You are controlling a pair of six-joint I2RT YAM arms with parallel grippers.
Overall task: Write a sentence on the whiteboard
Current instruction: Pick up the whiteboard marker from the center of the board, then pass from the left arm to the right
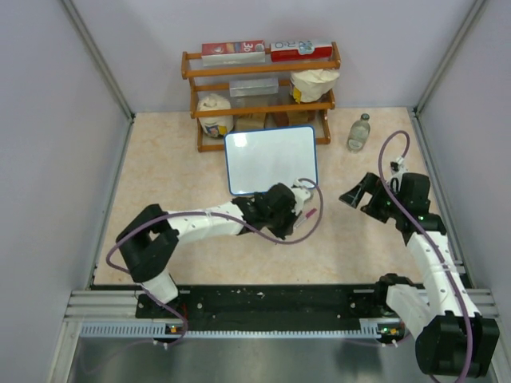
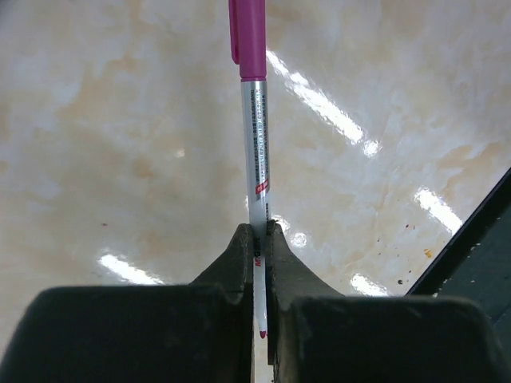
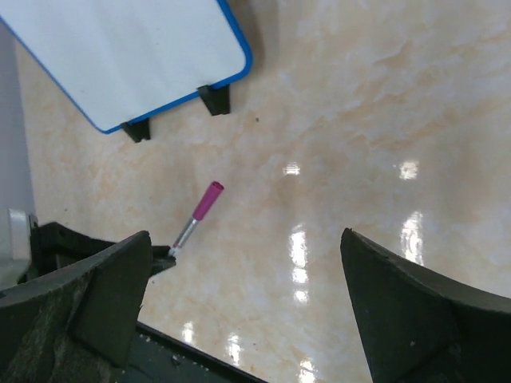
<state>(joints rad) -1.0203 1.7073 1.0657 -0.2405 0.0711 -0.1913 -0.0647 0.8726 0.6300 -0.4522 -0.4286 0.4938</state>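
I will grip the marker's cap end (image 1: 310,213) with my right gripper before writing, because my left gripper holds the marker close to its bare writing tip and the end with the pink cap is free.
The whiteboard (image 1: 271,159) has a blue frame and stands at the middle back of the table, leaning back. It also shows in the right wrist view (image 3: 120,48) with its two black feet. Its face is blank and no sentence shows on it. My left gripper (image 1: 295,213) is just in front of the board's lower right corner, shut on a marker (image 2: 255,144) with a silver barrel, a bare writing tip and a pink cap on its back end. The marker's cap end (image 3: 196,215) points away from the jaws. My right gripper (image 1: 357,195) is open and empty, to the right of the board (image 3: 246,235).
A wooden shelf (image 1: 259,68) with boxes and bags stands behind the board. A clear bottle (image 1: 360,132) stands at the back right. A black rail (image 1: 271,299) runs along the near edge. Grey walls close in both sides.
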